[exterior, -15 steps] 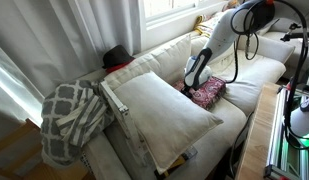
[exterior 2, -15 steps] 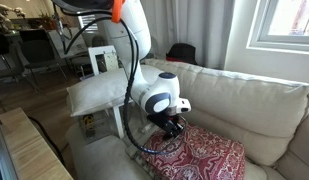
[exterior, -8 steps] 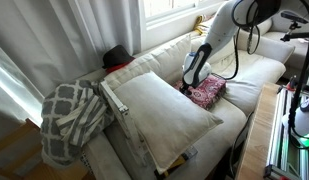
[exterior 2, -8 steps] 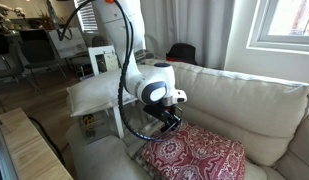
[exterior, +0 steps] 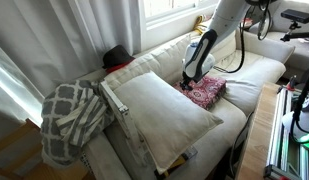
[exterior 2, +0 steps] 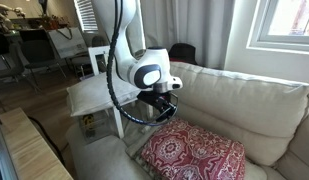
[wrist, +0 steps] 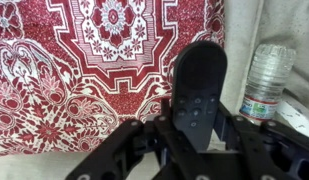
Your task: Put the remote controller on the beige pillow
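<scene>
The robot's gripper needs to release the remote controller on the beige pillow's far half (exterior: 157,92), toward the dark object.
My gripper (wrist: 197,128) is shut on the remote controller (wrist: 199,85), a slim dark bar with small buttons that sticks out from between the jaws. In the wrist view it hangs over the edge of the red patterned pillow (wrist: 104,60). In both exterior views the gripper (exterior: 190,80) (exterior 2: 161,108) hovers just above the red pillow (exterior: 206,93) (exterior 2: 194,152) on the sofa. The beige pillow (exterior: 164,108) rests on a white frame on the sofa beside the red one; it also shows behind the arm (exterior 2: 94,92).
A clear plastic water bottle (wrist: 262,80) lies beside the red pillow. A grey-and-white lattice blanket (exterior: 72,115) hangs over the sofa arm. A dark object (exterior: 117,55) sits on the sofa back. A wooden table edge (exterior: 256,140) runs alongside the sofa.
The arm has lifted mostly straight up over the red pillow, with the remote held in the jaws.
</scene>
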{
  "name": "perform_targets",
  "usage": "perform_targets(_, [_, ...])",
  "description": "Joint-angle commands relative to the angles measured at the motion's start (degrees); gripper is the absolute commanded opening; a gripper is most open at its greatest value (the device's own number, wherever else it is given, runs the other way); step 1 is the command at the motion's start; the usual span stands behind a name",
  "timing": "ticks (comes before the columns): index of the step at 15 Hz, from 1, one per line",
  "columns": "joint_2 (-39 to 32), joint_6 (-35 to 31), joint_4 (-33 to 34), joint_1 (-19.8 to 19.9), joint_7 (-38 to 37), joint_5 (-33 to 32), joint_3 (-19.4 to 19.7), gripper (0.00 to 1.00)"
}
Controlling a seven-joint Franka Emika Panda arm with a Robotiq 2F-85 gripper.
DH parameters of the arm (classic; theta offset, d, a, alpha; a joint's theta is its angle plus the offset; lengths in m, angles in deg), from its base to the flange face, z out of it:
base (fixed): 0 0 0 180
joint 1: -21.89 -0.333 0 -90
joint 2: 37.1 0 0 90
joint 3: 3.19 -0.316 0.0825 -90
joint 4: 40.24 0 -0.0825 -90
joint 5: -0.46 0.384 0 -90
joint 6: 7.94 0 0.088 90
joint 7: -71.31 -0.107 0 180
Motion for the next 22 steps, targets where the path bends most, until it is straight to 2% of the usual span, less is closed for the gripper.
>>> perform_targets(1, [-0.82, -0.62, 0.51, 1.50, 0.66, -0.69, -1.70, 0.17])
perform_targets(6, [6.67, -4.85, -4.45, 1.16, 7.42, -6.92, -2.05, 0.17])
perform_targets(7, [8.67, -4.50, -5.55, 0.09, 7.87, -8.26, -1.03, 0.17])
perform_targets(12, [19.26, -3.67, -12.31, 2.30, 16.05, -15.15, -6.19, 0.17])
perform_targets(14, [22.87, -3.56, -14.78, 3.81, 19.34, -16.60, -10.20, 0.17])
perform_targets(16, [25.58, -3.50, -17.00, 7.15, 23.46, -17.12, -16.05, 0.17])
perform_targets(20, [25.72, -1.89, -18.83, 17.05, 33.24, -15.54, -32.01, 0.17])
perform_targets(22, [23.35, 0.56, -18.28, 20.74, 37.58, -15.61, -38.19, 0.17])
